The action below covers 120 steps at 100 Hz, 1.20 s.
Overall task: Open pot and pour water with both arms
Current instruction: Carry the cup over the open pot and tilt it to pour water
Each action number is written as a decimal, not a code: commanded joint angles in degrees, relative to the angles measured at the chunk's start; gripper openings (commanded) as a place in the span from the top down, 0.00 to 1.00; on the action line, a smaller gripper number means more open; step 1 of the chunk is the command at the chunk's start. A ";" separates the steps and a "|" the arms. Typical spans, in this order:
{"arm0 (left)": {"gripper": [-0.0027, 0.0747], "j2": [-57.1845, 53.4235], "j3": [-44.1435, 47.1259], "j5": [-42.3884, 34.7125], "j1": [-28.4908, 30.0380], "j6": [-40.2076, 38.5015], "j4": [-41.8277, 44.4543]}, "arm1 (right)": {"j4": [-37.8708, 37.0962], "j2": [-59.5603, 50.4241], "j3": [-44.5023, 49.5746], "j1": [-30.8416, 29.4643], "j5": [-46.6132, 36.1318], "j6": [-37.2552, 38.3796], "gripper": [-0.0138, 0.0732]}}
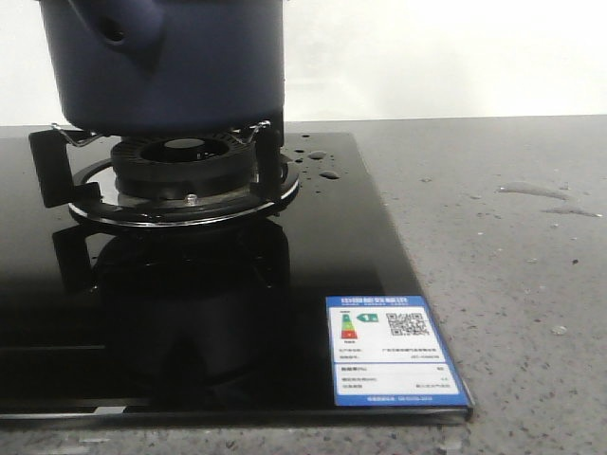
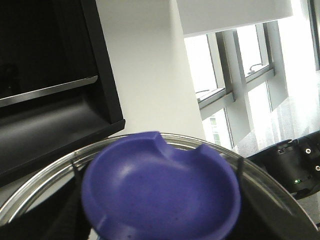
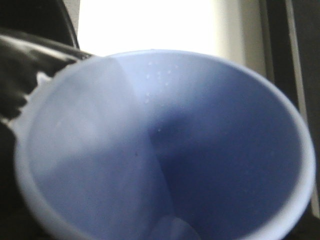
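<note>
Next, my right gripper puts the light blue cup down on the wet patch of the grey counter (image 1: 575,220) next to the hob.
The dark navy-blue pot (image 1: 161,66) sits on the gas burner (image 1: 185,175) at the far left of the front view. Its stubby side protrusion with a round hole (image 1: 112,33) faces the camera, and its top is cut off by the frame. Neither gripper shows in the front view. The left wrist view is filled by a glass lid with a metal rim (image 2: 40,185) and a purple-blue knob (image 2: 160,190), held up in the air against wall and windows; the dark fingers show on both sides of the knob. The right wrist view is filled by the inside of a light blue cup (image 3: 165,150), held close; the fingers are hidden.
The burner stands on a black glass hob (image 1: 237,313) with a blue energy label (image 1: 394,355) at its front right corner. Water drops (image 1: 327,173) lie on the hob right of the burner. A wet patch (image 1: 536,190) lies on the grey counter to the right.
</note>
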 commanded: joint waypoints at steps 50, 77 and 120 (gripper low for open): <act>0.65 -0.60 -1.95 -0.83 0.26 -0.59 -4.20 | -22.89 -0.74 -8.48 -2.35 -3.74 0.00 0.58; 0.65 -0.60 -1.95 -0.83 0.26 -0.59 -3.86 | -30.21 1.22 -14.53 -2.35 -4.19 0.00 0.58; 0.65 -0.60 -1.95 -0.83 0.26 -0.59 -3.17 | -28.06 1.22 -15.93 -2.35 -4.00 4.72 0.58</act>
